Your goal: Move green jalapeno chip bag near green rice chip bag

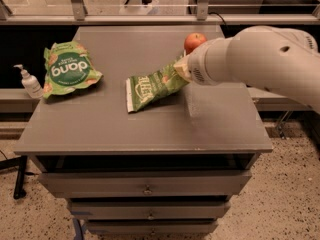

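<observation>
The green jalapeno chip bag, now tilted near the cabinet top's middle, will be let go by my gripper against the lower corner of the green rice chip bag (pixel 109 84).
The green jalapeno chip bag (pixel 152 88) is a darker-green flat bag with pale block lettering. It lies tilted near the middle of the grey cabinet top (pixel 145 129), its right end raised. My gripper (pixel 182 69) holds that right end, coming in from the right on the white arm (pixel 260 59). The green rice chip bag (pixel 67 70), bright green with a round "dang" emblem, lies at the left of the top, a short gap from the jalapeno bag.
A red apple (pixel 194 41) sits behind the gripper at the back right. A white pump bottle (pixel 30 82) stands on a ledge left of the cabinet. Drawers (pixel 145 189) are below the front edge.
</observation>
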Robot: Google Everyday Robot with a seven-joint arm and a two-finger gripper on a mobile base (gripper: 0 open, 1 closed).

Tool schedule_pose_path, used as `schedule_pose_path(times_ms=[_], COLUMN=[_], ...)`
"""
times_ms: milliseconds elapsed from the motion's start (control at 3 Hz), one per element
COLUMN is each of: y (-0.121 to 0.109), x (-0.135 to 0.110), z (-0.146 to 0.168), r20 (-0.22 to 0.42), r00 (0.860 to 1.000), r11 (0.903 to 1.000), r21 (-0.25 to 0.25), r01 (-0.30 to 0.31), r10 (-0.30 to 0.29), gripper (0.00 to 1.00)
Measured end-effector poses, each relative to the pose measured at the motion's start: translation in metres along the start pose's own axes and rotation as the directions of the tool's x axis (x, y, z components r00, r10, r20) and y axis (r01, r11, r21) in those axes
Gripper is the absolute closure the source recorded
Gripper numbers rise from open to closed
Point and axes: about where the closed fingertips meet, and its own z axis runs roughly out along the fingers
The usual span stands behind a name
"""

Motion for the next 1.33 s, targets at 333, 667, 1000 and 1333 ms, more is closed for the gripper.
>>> schedule_pose_path(times_ms=[333, 667, 1000, 1333], y=[0.014, 0.033, 0.055, 0.078], x=[-0.01, -0.023, -0.039, -0.054], z=[0.013, 0.029, 0.043, 0.055], r20=[-0.003, 0.005, 0.022, 0.035], r00=[0.999, 0.993, 0.983, 0.974], r11=[0.9994, 0.9927, 0.9825, 0.9712], r21=[0.006, -0.014, -0.052, -0.096], r01=[-0.034, -0.12, -0.179, -0.218], r10=[0.034, 0.12, 0.18, 0.222], gripper=[1.0, 1.0, 1.0, 1.0])
